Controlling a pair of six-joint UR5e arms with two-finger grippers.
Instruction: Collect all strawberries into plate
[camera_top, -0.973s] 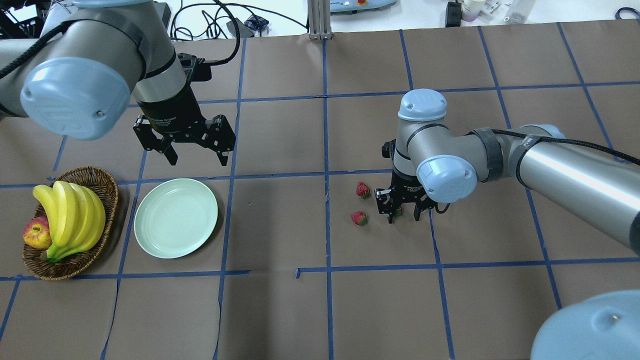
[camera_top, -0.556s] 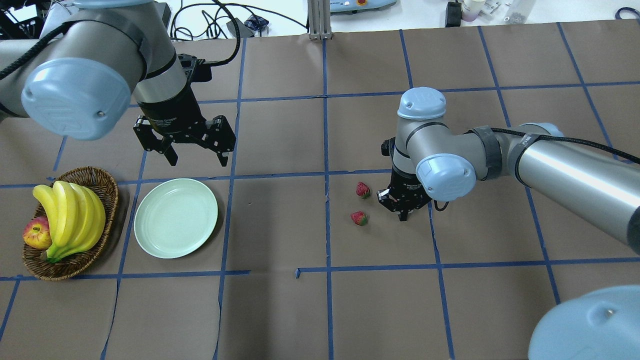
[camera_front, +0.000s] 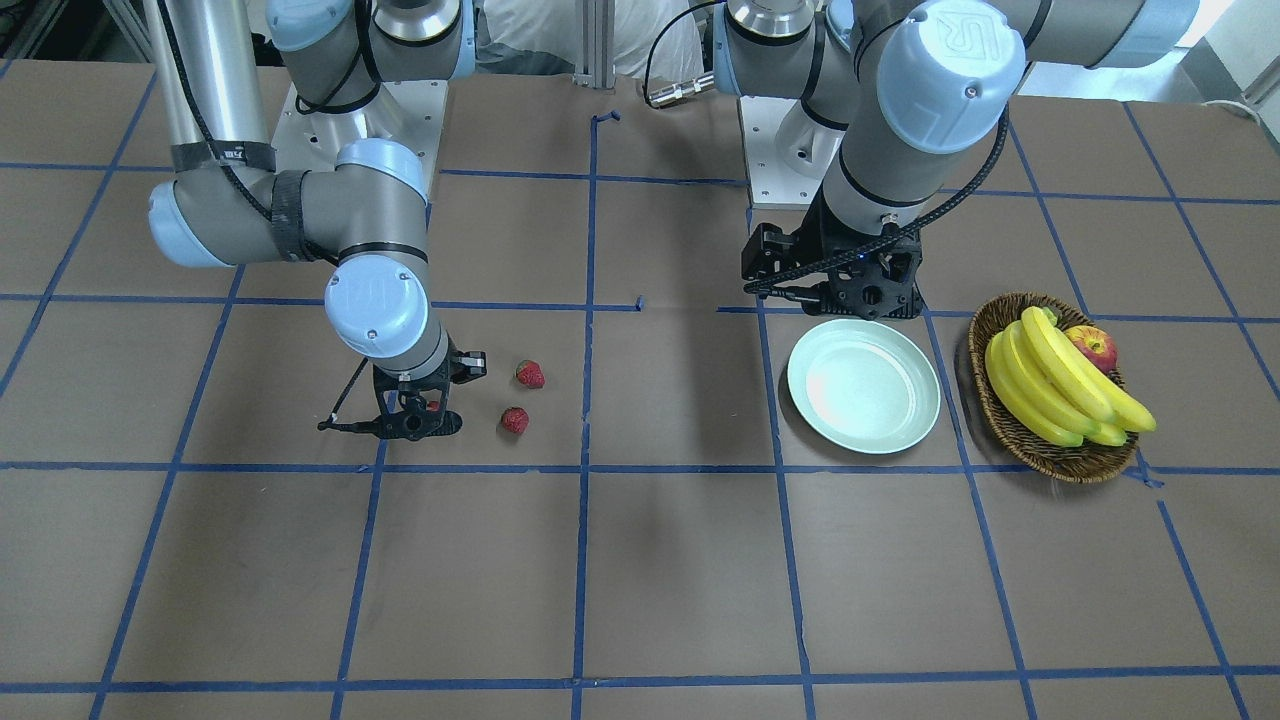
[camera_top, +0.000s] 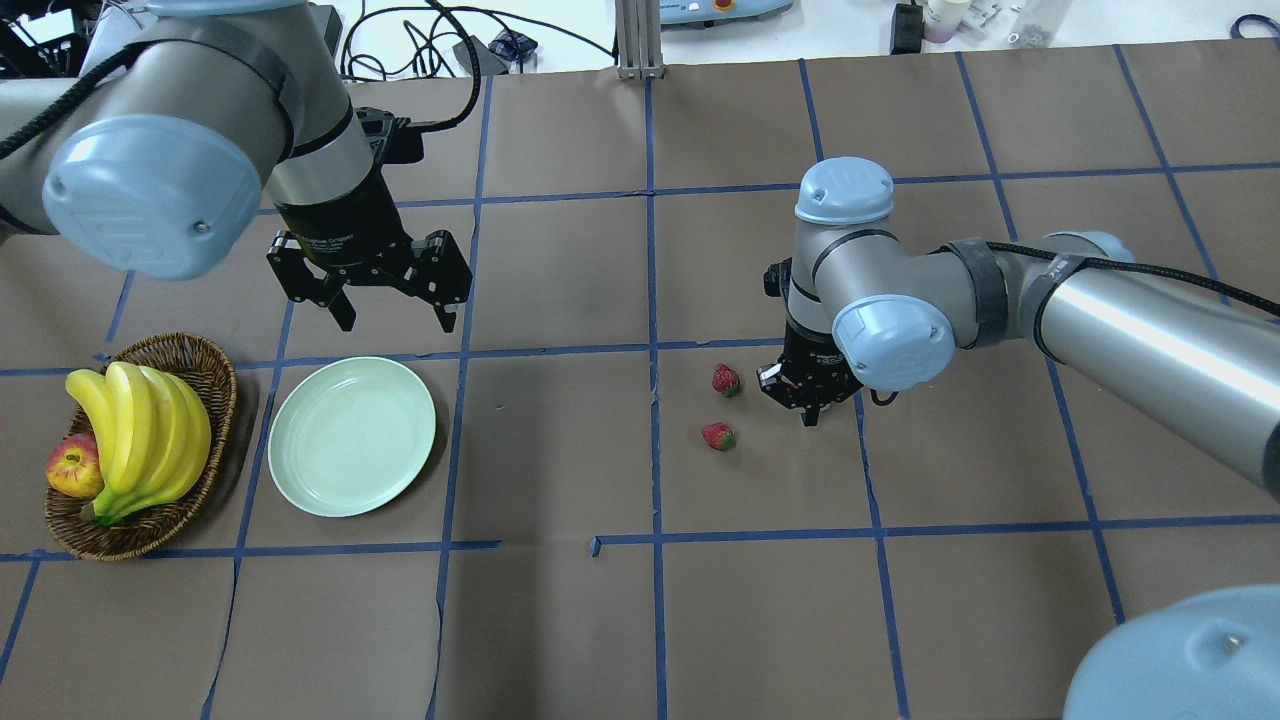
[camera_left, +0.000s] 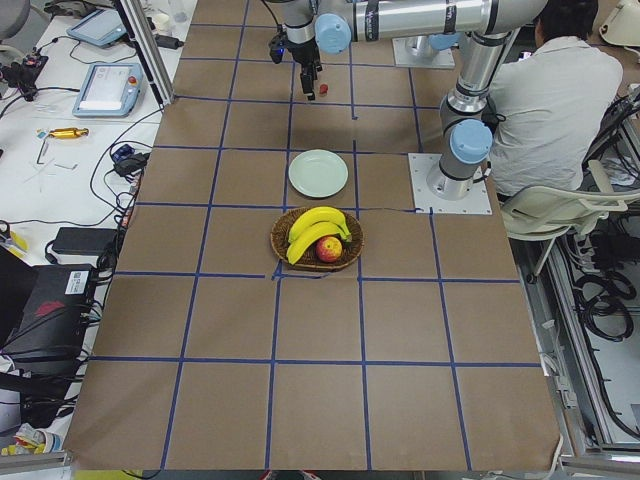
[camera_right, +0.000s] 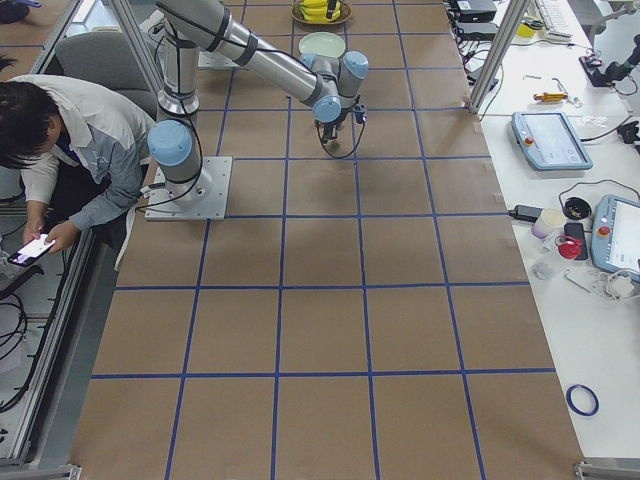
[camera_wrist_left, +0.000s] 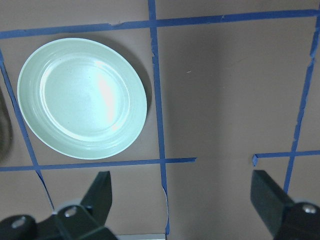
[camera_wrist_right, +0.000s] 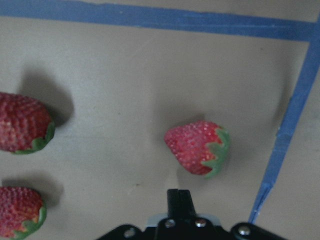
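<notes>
The nearest strawberry lies crooked past the shut, empty fingers of my right gripper, so I need to open them, turn the gripper and grip that strawberry by its sides (camera_wrist_right: 192, 149).
Two strawberries (camera_top: 726, 380) (camera_top: 718, 436) lie on the brown table left of my right gripper (camera_top: 808, 418). The third strawberry (camera_wrist_right: 197, 147) is hidden under that arm in the overhead view. In the right wrist view it lies on the table just beyond the gripper (camera_wrist_right: 179, 196), whose fingers are shut together and hold nothing. The other two strawberries (camera_wrist_right: 22, 122) (camera_wrist_right: 20, 210) show at that view's left edge. The mint-green plate (camera_top: 352, 436) is empty. My left gripper (camera_top: 393, 320) hangs open above the table just beyond the plate (camera_wrist_left: 82, 97).
A brown wicker basket (camera_top: 205, 356) with bananas (camera_top: 140, 430) and an apple (camera_top: 72, 467) stands left of the plate. Blue tape lines grid the table. A person sits behind the robot base in the side views.
My right gripper was open around the third strawberry, then shut and moved slightly toward the back of the table. The strawberry stays on the table. The left arm has not moved.
</notes>
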